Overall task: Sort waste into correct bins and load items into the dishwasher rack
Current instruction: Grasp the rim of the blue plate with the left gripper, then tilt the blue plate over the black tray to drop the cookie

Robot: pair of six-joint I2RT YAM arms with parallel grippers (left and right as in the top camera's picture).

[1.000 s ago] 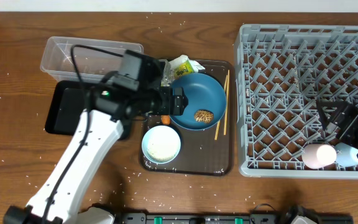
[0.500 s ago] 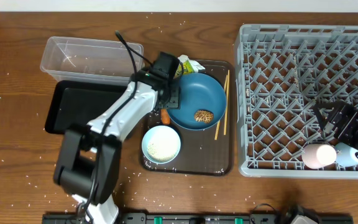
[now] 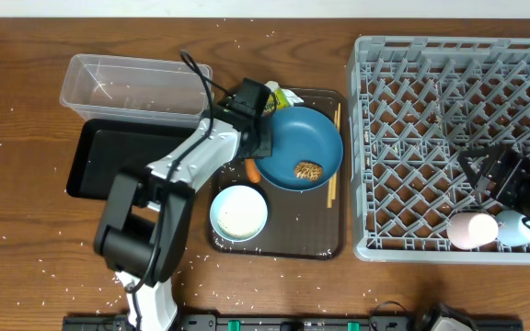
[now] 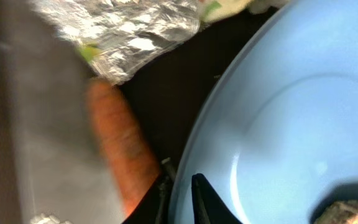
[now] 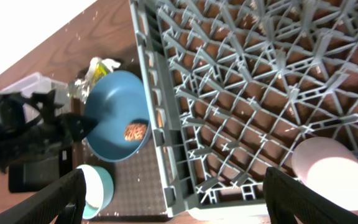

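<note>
I will grab the dark blue dish with my right gripper by the dish's rim [image 3: 340, 159] [image 5: 148, 122] nearest the grey rack, across from my left gripper.
My left gripper [image 3: 263, 145] [image 4: 180, 193] is shut on the left rim of the dark blue dish [image 3: 297, 138] [image 4: 278, 124], one finger inside and one outside. A brown food piece [image 3: 308, 170] [image 5: 135, 130] lies in the dish. Just left of the rim is the orange carrot [image 3: 252, 170] [image 4: 120, 149]. The crumpled wrapper [image 3: 279, 97] [image 4: 129, 37] sits behind it. The white bowl [image 3: 238, 211] holds rice. Chopsticks [image 3: 331, 188] lie partly under the dish's right edge. My right gripper [image 3: 490, 170] [image 5: 179, 199] hangs open over the grey rack [image 3: 449, 138], near the pink cup [image 3: 472, 230] and light blue cup [image 3: 521, 230].
The dish, bowl, carrot and wrapper rest on a dark brown serving tray [image 3: 325, 239]. A clear tub [image 3: 132, 87] and a black tray [image 3: 118, 161] stand to its left. Rice grains are scattered over the wooden table [image 3: 26, 211].
My left gripper has closed on the dish rim, and the dish has shifted slightly right over the chopsticks. The right arm has hardly moved.
</note>
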